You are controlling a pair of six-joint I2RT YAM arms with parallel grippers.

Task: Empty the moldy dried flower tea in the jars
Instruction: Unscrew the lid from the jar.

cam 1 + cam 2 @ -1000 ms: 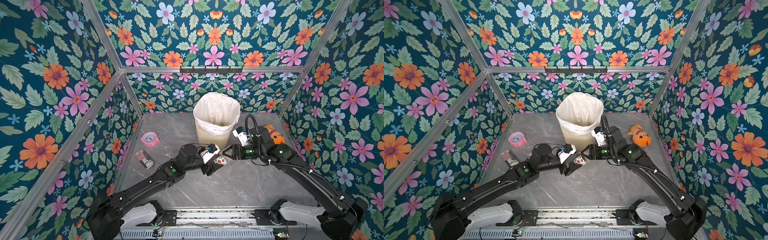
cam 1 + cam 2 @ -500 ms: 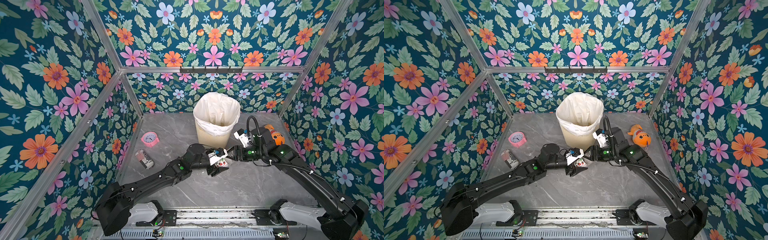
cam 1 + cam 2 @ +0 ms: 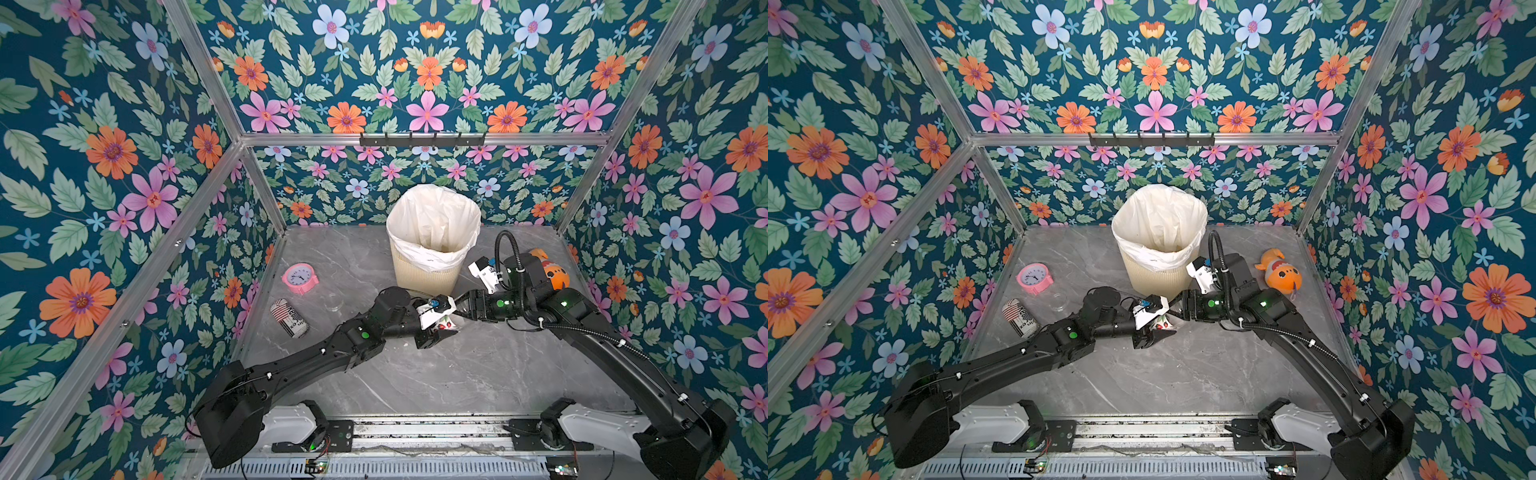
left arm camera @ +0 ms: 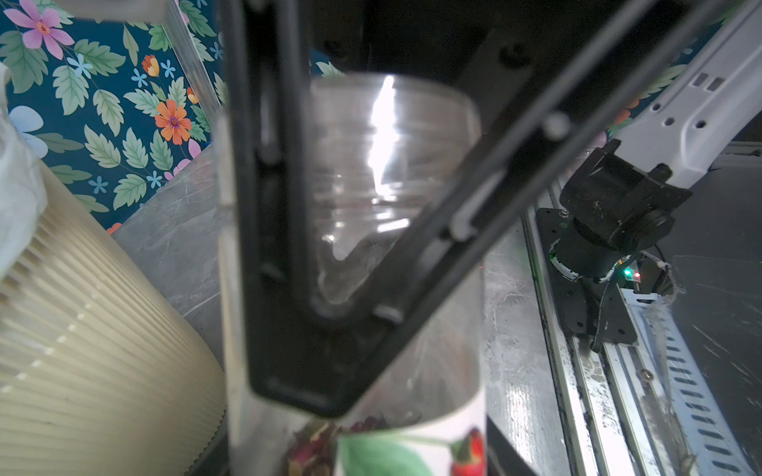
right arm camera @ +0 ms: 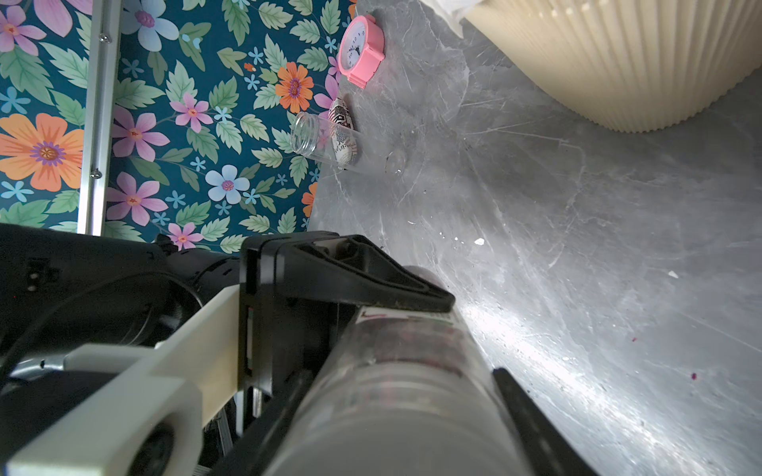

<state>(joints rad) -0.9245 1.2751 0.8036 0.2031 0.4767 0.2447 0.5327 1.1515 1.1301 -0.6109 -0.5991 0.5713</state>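
Observation:
My right gripper will open, back off and grip just the jar's lid (image 5: pixel 396 444) before unscrewing it, as it sits too far down over the clear end of the jar.
The labelled jar (image 3: pixel 446 323) (image 3: pixel 1163 323) hangs between both arms, low over the table in front of the bin. My left gripper (image 3: pixel 438 327) (image 4: pixel 358 461) is shut on its white, red-marked label end (image 4: pixel 412 447). My right gripper (image 3: pixel 456 311) (image 5: pixel 396 432) is shut on its clear end (image 5: pixel 412 371). The moldy dried flower tea (image 4: pixel 313 443) shows reddish-brown through the wall (image 5: pixel 412 334). A second clear jar (image 5: pixel 325 142) (image 3: pixel 333 302) sits empty and without a lid beside the can.
A ribbed cream bin (image 3: pixel 428 274) with a white liner stands just behind the grippers. A black-and-white can (image 3: pixel 289 318) and a pink clock (image 3: pixel 300 278) lie at the left. An orange plush toy (image 3: pixel 1283 276) sits at the right. Small crumbs dot the table.
My left gripper's jaws have narrowed onto the labelled jar and its arm has shifted slightly right and down. The right gripper has kept its hold on the jar.

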